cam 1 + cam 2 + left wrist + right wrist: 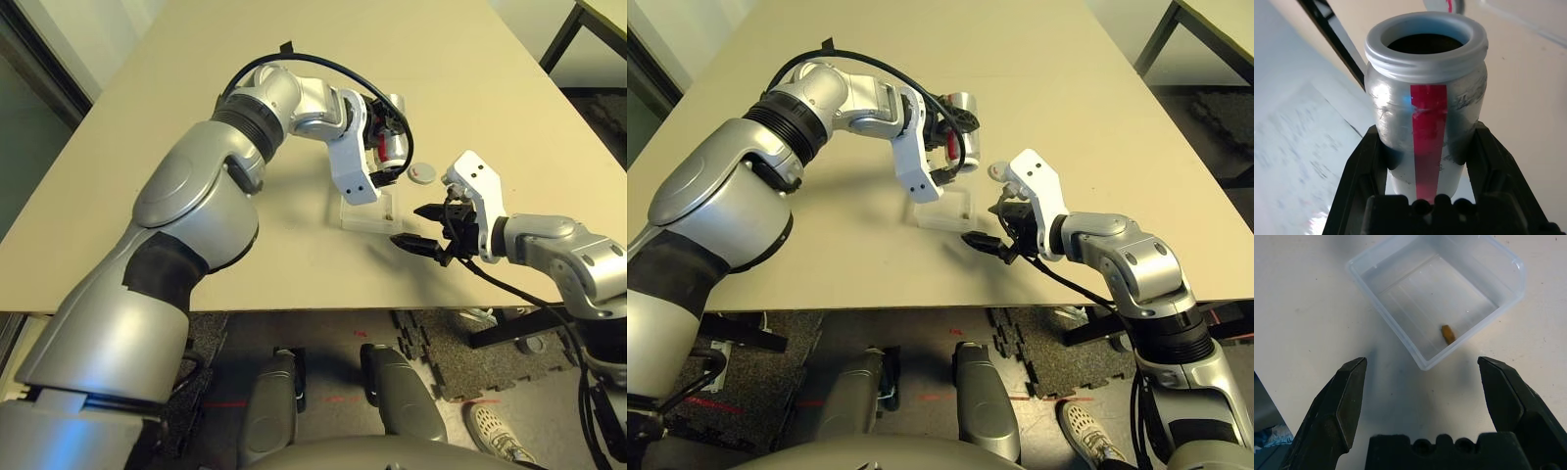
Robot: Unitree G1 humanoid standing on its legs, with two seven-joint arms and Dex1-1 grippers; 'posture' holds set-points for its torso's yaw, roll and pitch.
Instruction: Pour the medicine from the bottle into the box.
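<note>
Next, my left gripper stands the bottle upright on the bare table across the box from the grey cap [254,171].
My left gripper [1425,134] is shut on the bottle [1425,93], a silvery cylinder with a red stripe. Its cap is off and the mouth looks dark inside. The bottle [391,145] hangs tilted above the far side of the box [369,214]. The box is a small clear tray on the table, and a single small brown pill [1448,334] lies in it near one wall. My right gripper [1422,364] stands open just right of the box [1440,293], with nothing between its fingers and not touching it.
A loose round grey cap [423,173] with a red mark lies on the table right of the box. The table's front edge [323,308] runs close in front of my right gripper. A dark table leg [563,34] stands at far right; floor mats and a shoe [495,431] lie below.
</note>
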